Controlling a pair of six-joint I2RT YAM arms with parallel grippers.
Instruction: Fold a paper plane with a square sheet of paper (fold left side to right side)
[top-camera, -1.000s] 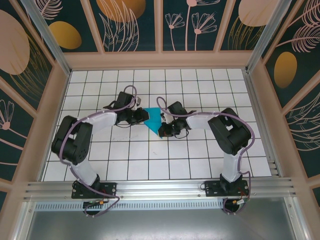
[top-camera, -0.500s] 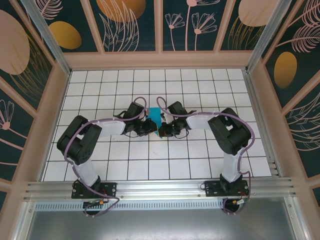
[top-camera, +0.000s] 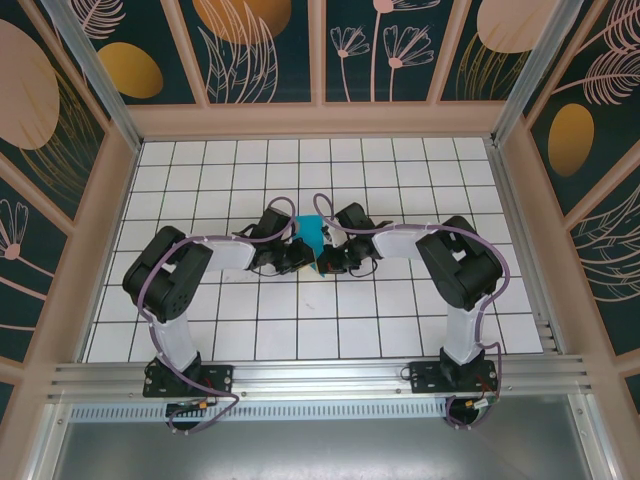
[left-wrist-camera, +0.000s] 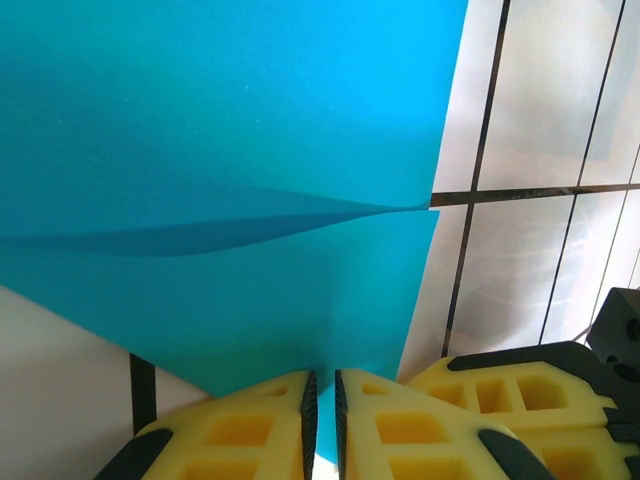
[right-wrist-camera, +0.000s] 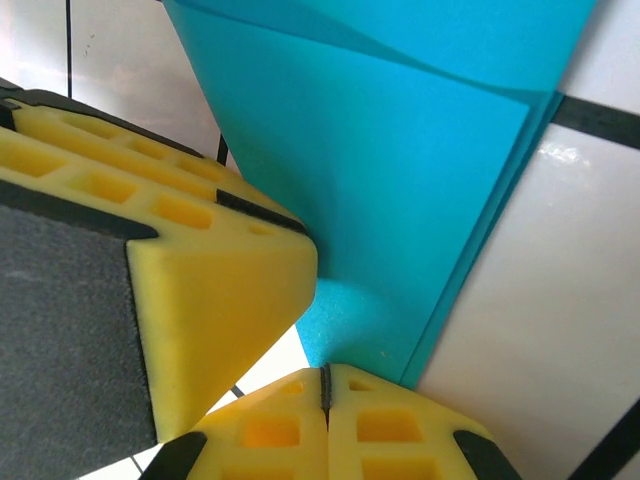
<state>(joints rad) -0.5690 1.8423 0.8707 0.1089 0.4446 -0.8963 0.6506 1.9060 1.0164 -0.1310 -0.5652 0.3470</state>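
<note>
My right gripper is pinching the near corner of the paper, and my left gripper is part open at the same corner. Next, my left gripper backs off and my right gripper lets go of the corner, then my left gripper will pinch the paper's raised fold (left-wrist-camera: 225, 234) farther along.
The square sheet of paper (top-camera: 313, 233) is teal and lies doubled over in the middle of the tiled table, standing up slightly between the two grippers. My left gripper (top-camera: 302, 258) is slightly open at its near corner; in the left wrist view (left-wrist-camera: 322, 405) the teal sheet (left-wrist-camera: 230, 130) runs down between the yellow pads. My right gripper (top-camera: 323, 262) is shut on the same corner (right-wrist-camera: 325, 385), where two layers of the sheet (right-wrist-camera: 400, 170) meet along one edge. The two grippers' fingers (right-wrist-camera: 215, 290) are almost touching.
The white grid-tiled table (top-camera: 400, 310) is boxed in by wooden-framed walls (top-camera: 120, 190) on three sides. An aluminium rail (top-camera: 320, 378) with both arm bases runs along the near edge. Bare tiles lie all round the paper.
My left gripper has swung right towards the right gripper, coming down over the sheet. From above the paper now looks narrower. The right arm has stayed still.
</note>
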